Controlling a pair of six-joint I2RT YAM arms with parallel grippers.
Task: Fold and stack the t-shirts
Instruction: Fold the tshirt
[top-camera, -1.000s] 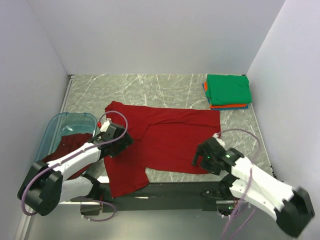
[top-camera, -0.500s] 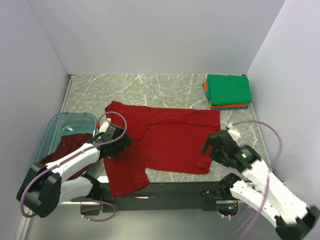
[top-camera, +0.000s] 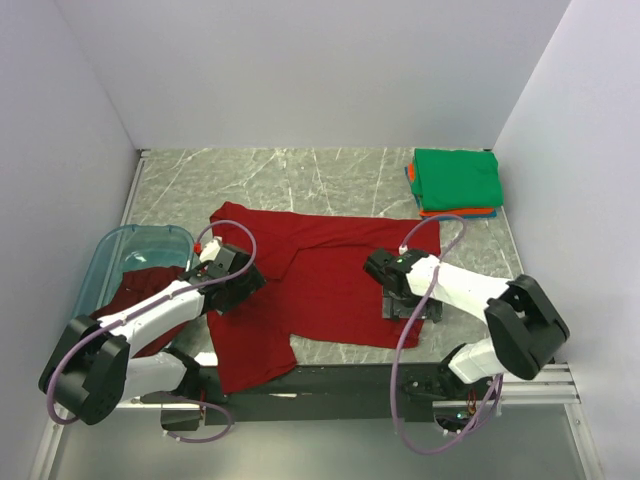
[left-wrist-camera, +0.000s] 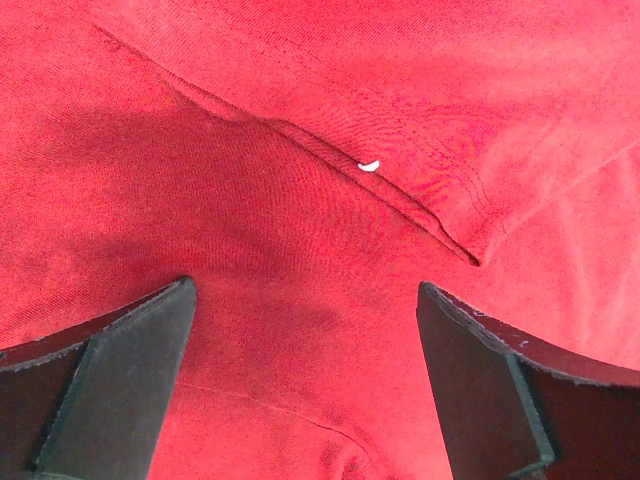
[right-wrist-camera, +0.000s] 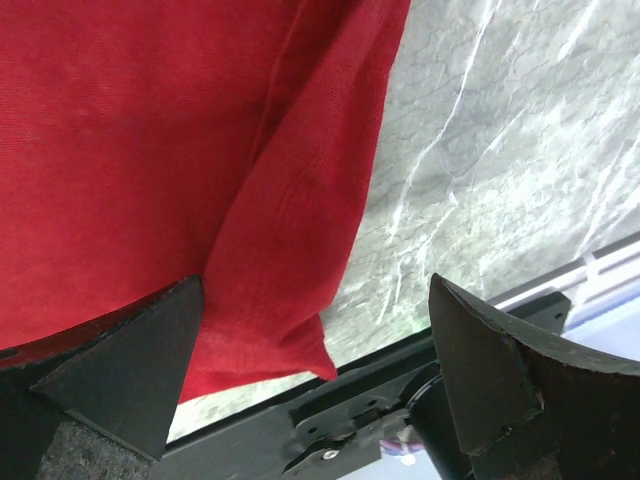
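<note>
The robot's left gripper should close on the hem of the red t-shirt's near sleeve (top-camera: 249, 383), where that hem hangs over the black rail.
A bright red t-shirt (top-camera: 330, 265) lies spread on the marble table, one part hanging over the near edge. My left gripper (top-camera: 238, 287) hovers open over the shirt's left part; in the left wrist view a seam runs across the red cloth (left-wrist-camera: 300, 200) and nothing sits between the fingers (left-wrist-camera: 120, 380). My right gripper (top-camera: 408, 306) stands open above the shirt's near right corner (right-wrist-camera: 290, 310). A darker maroon shirt (top-camera: 140, 295) lies crumpled in the tub. A folded stack (top-camera: 456, 180), green on top with orange and blue edges below, sits at the far right.
The translucent blue tub (top-camera: 120, 250) stands at the left edge. Grey walls close in the table on three sides. A black rail (right-wrist-camera: 380, 400) runs along the near edge, just past the shirt's corner. Bare marble (right-wrist-camera: 490, 150) shows right of the shirt.
My right arm has swung in from beyond the shirt's right edge, and its gripper now hangs over the near right corner. The left arm and the shirt have hardly moved.
</note>
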